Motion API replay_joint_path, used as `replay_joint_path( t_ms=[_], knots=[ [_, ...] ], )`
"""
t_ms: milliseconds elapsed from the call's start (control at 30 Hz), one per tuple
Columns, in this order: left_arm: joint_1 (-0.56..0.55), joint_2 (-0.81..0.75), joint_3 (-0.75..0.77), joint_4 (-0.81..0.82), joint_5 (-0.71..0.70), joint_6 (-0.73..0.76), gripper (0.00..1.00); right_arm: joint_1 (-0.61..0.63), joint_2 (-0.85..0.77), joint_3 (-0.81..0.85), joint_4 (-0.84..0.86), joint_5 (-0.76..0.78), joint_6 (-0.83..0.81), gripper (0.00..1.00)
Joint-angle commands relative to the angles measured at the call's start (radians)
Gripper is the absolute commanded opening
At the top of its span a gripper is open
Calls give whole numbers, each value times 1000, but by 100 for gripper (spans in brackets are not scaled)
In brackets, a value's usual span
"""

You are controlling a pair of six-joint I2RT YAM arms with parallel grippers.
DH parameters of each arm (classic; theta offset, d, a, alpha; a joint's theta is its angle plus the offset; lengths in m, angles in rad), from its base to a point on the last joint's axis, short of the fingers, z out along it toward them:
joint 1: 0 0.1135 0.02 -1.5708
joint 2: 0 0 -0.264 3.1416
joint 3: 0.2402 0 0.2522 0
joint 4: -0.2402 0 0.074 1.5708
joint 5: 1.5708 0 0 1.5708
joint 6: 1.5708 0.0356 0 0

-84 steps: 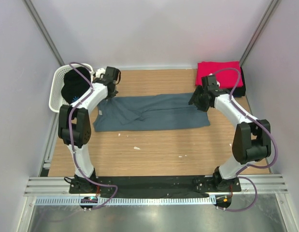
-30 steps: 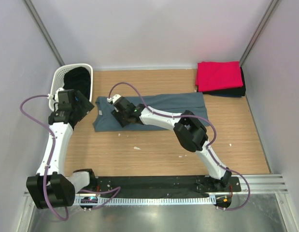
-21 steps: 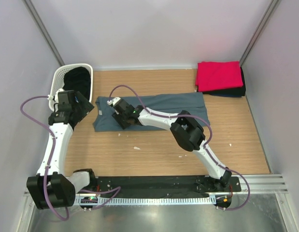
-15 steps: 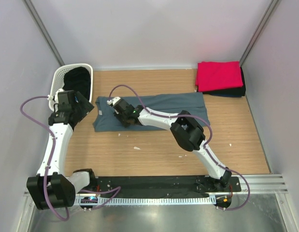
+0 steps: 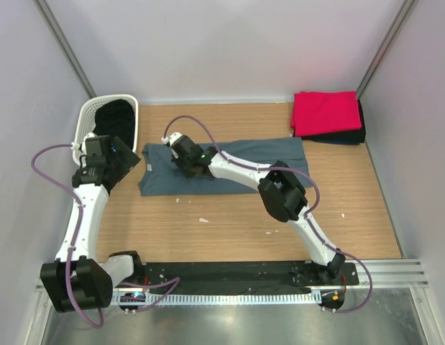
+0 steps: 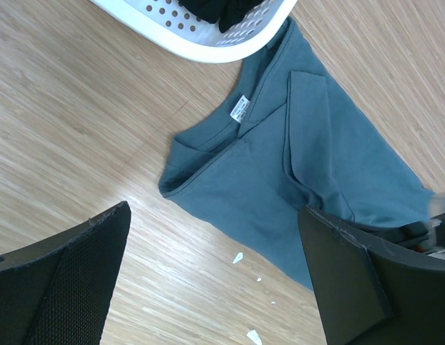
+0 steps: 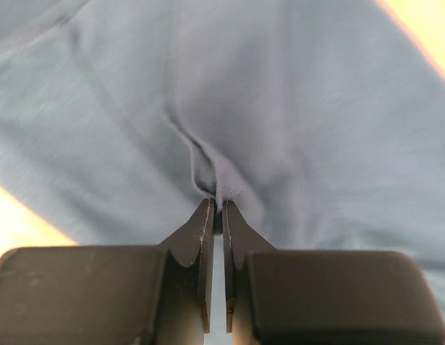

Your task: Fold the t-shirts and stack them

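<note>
I can see the flap slanting across the blue-grey t-shirt with my right gripper on the flap's near end, so I will take the flap's far edge (image 6: 308, 76) with both grippers and straighten it.
A slate blue-grey t-shirt (image 5: 157, 178) lies folded lengthwise across the middle of the table. My right gripper (image 5: 185, 164) is down on its left part. In the right wrist view the right gripper (image 7: 218, 205) is shut on a small raised pinch of the blue-grey t-shirt (image 7: 294, 108). My left gripper (image 5: 127, 162) hovers open beside the shirt's collar end, holding nothing. The left wrist view shows the left gripper (image 6: 213, 215) over the collar end of the blue-grey t-shirt (image 6: 308, 172). A folded red t-shirt (image 5: 324, 111) rests on a dark t-shirt (image 5: 348, 136) at the back right.
A white perforated basket (image 5: 82, 129) at the back left holds a black t-shirt (image 5: 111, 118); the basket (image 6: 200, 39) also shows in the left wrist view. Small white scraps (image 5: 203, 220) lie on the wood in front of the shirt. Grey walls enclose the table.
The right gripper has closed onto a fold of the blue-grey t-shirt and moved far to the left and down. The left gripper has risen and opened.
</note>
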Motion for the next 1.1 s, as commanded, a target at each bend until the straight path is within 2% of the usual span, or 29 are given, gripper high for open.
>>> replay_joint_path(
  t_ms=[0, 400, 733, 800, 867, 900, 1000, 1067],
  knots=[
    [7, -20, 5, 37, 29, 0, 100, -56, -29, 75, -7, -12, -35, 10],
    [7, 12, 2, 118, 97, -3, 100, -183, -3, 121, -32, -34, -146, 11],
    [5, 104, -41, 193, 186, -68, 97, -206, 27, 119, 5, -28, -169, 11],
    [2, 128, -46, 216, 193, -86, 97, -208, 32, 116, 5, -22, -172, 16],
    [-3, 142, -45, 235, 201, -100, 97, -214, 29, 115, -2, -16, -173, 26],
    [-6, 151, -41, 256, 202, -110, 97, -215, 28, 115, -7, -12, -173, 37],
    [-26, 193, -16, 286, 202, -138, 97, -225, 3, 139, -70, -29, -167, 54],
    [-55, 242, 8, 296, 193, -150, 97, -244, -28, 147, -117, -55, -158, 57]
  ],
)
